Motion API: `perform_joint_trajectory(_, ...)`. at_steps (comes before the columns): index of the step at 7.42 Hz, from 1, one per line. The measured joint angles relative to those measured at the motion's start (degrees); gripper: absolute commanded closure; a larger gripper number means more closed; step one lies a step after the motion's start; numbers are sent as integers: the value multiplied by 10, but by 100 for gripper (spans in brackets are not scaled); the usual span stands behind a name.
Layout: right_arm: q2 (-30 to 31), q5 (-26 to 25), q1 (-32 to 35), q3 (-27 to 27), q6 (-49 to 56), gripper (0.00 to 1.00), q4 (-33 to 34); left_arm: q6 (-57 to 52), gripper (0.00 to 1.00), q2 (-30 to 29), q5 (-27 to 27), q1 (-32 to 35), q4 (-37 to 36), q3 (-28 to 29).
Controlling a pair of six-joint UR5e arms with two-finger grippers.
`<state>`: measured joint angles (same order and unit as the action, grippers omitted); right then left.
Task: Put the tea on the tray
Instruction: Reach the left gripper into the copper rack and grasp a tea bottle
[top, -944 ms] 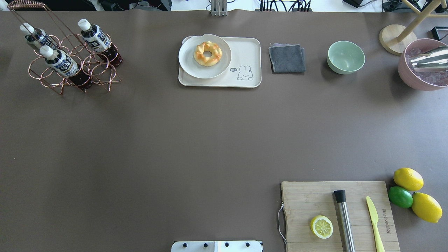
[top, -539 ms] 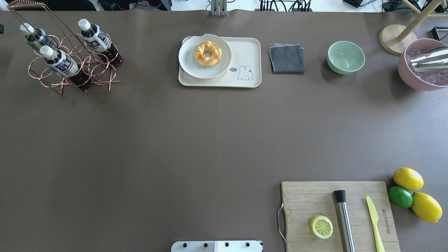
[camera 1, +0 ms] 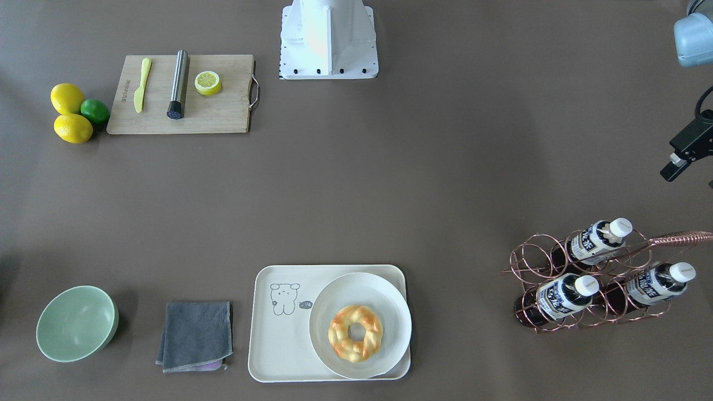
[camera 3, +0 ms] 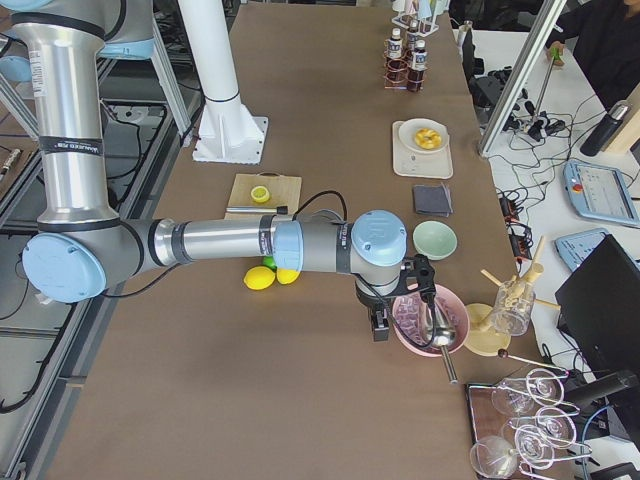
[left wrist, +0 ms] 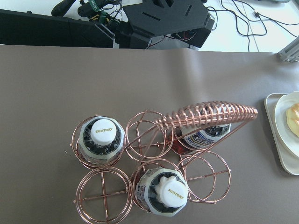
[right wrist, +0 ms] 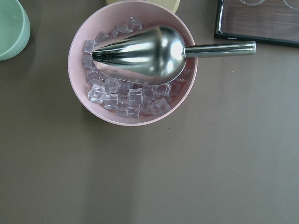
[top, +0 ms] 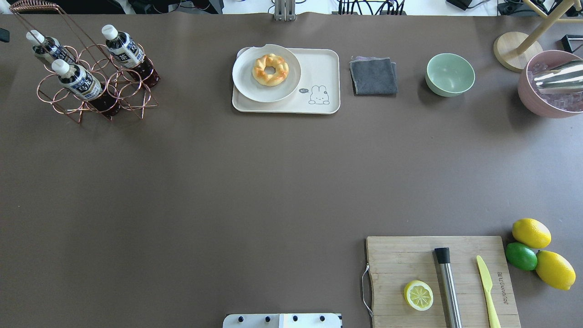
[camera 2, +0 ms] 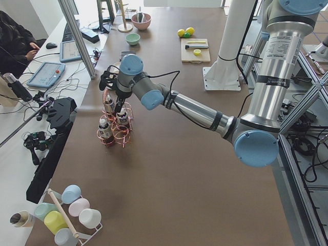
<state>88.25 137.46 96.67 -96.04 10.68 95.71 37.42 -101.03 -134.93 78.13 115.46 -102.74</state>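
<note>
My left gripper will close on the white cap (camera 1: 620,228) (left wrist: 173,192) of the front tea bottle, which stands alone in its row of the copper wire rack.
Three lookalike tea bottles stand in a copper wire rack (top: 98,93): one at the back right (top: 119,45), one at the back left (top: 45,48), one in front (top: 75,79). The left wrist view looks straight down on their white caps (left wrist: 103,133). The cream tray (top: 321,68) with the cartoon rabbit lies at the far middle; it also shows in the front-facing view (camera 1: 278,340). My left gripper (camera 2: 109,83) hovers over the rack; I cannot tell its jaws. My right gripper (camera 3: 380,322) hangs over the pink ice bowl (right wrist: 79,56); I cannot tell its jaws.
A round plate (top: 248,86) with a doughnut (top: 270,69) fills the tray's left half. A grey cloth (top: 373,76) and a green bowl (top: 450,74) lie right of the tray. A cutting board (top: 396,259) with lemon half, steel rod and knife sits near right, beside lemons and a lime.
A small black part of the left arm has come into the overhead view's left edge near the rack. Nothing on the table has moved.
</note>
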Motion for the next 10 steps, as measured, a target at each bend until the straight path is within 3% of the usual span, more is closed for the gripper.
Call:
perform_joint_trajectory(3,1,0,0,2,-2,0,0,3,2,20,88,-63,34,-15)
perform_joint_trajectory(5,-1,0,0,4,-4,0,0,7,8,26,136,-103,48,-9)
perform_joint_trajectory(7,-2,0,-1,4,-4,0,0,8,9,13,159,-116,54,15)
perform_joint_trajectory(10,-3,0,-1,3,-5,0,0,8,18,-5,178,-119,54,38)
